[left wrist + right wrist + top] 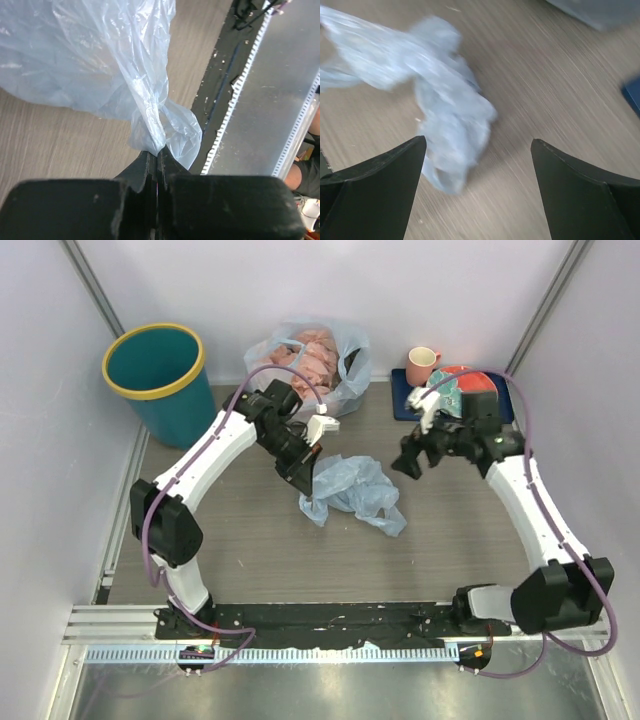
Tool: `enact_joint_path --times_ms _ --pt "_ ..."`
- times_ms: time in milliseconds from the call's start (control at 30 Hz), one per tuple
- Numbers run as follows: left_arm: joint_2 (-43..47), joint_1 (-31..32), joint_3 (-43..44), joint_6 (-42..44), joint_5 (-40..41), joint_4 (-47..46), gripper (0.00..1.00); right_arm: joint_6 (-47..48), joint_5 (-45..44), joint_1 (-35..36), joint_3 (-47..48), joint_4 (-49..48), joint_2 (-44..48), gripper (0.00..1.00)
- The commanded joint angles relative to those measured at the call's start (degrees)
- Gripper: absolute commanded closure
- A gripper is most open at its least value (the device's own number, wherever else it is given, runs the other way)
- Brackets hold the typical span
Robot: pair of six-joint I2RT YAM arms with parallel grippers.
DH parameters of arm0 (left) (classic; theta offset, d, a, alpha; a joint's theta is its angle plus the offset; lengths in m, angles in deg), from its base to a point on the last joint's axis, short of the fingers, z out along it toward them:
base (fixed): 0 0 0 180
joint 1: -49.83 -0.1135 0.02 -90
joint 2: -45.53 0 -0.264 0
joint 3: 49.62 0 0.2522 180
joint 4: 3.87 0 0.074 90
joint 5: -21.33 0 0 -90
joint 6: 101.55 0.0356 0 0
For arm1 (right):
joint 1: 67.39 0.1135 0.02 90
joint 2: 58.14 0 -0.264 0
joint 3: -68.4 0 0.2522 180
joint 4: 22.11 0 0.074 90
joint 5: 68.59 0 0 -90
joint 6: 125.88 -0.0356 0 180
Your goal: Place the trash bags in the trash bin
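Observation:
Next, my right gripper goes to the light-blue trash bag's edge (384,482) (482,107) facing the blue tray and closes there, opposite my left gripper's hold.
The light-blue film trash bag (355,492) lies crumpled on the wooden table in the middle. My left gripper (298,478) is shut on its left end; in the left wrist view the film (150,125) is pinched between the closed black fingers (145,172). My right gripper (408,466) is open and empty, hovering just right of the bag. In the right wrist view the bag (445,115) shows blurred near the left finger (380,185). The teal trash bin (160,380) with a yellow rim stands upright at the far left corner.
A clear whitish bag with pink lumps (315,360) sits at the back centre behind the left arm. A pink mug (421,364) and a blue tray (400,400) with dishes are at the back right. Walls close in on both sides.

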Motion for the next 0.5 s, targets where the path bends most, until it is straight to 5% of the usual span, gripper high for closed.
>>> enact_joint_path --times_ms 0,167,300,333,400,467 --pt "1.5 0.0 2.0 3.9 -8.2 5.3 1.00 -7.0 3.0 10.8 -9.0 -20.0 3.3 0.06" --pt "3.7 0.0 1.3 8.3 -9.8 7.3 1.00 -9.9 1.4 15.3 -13.1 -35.0 -2.0 0.06" --pt "5.9 -0.7 1.0 10.2 -11.9 7.1 1.00 -8.4 1.7 18.3 -15.0 -38.3 -6.6 0.10" --pt "6.6 -0.9 1.4 11.2 -12.6 7.3 1.00 -7.3 0.9 19.8 -15.6 -38.3 -7.7 0.32" --pt "7.5 -2.1 2.1 12.7 -12.8 8.5 1.00 -6.8 -1.7 20.3 -16.2 -37.8 -8.5 0.56" --pt "8.9 -4.4 3.2 13.9 -11.2 9.3 1.00 -6.8 -3.6 19.5 -15.3 -33.9 -8.5 0.99"
